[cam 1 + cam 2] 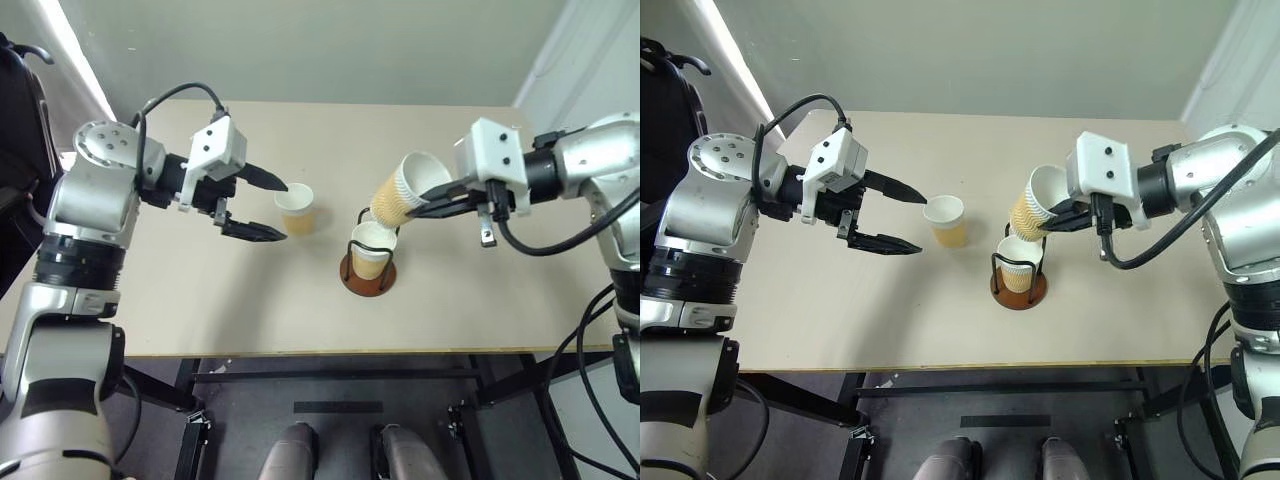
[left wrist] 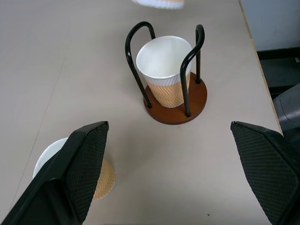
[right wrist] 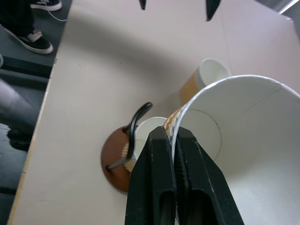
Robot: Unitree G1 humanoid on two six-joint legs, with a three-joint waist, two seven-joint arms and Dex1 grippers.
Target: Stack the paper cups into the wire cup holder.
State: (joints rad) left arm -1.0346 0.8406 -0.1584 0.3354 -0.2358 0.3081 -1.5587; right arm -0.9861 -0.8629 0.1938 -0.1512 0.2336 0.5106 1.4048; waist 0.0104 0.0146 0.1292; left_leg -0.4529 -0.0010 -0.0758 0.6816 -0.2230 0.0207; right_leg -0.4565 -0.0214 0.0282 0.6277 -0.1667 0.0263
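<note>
The robot's right gripper should release the tilted paper cup, now held just above the holder, inside the upright cup in the wire cup holder (image 1: 373, 241) (image 3: 147, 133).
The wire cup holder (image 1: 368, 283), a brown disc with black wire loops, stands mid-table with one paper cup (image 1: 370, 250) upright inside it. My right gripper (image 1: 418, 209) is shut on the wall of a second paper cup (image 1: 405, 188). It holds this cup tilted just above and to the right of the holder, the white mouth facing up and right. A third paper cup (image 1: 296, 210) stands upright on the table left of the holder. My left gripper (image 1: 285, 211) hovers open beside that cup, with its far finger (image 1: 262, 178) above it.
The tan table (image 1: 200, 300) has its front edge near me and a wall along its far edge. A dark chair (image 1: 20, 120) sits off the table's left side. A person's shoes (image 3: 40, 42) rest on the floor past one table edge.
</note>
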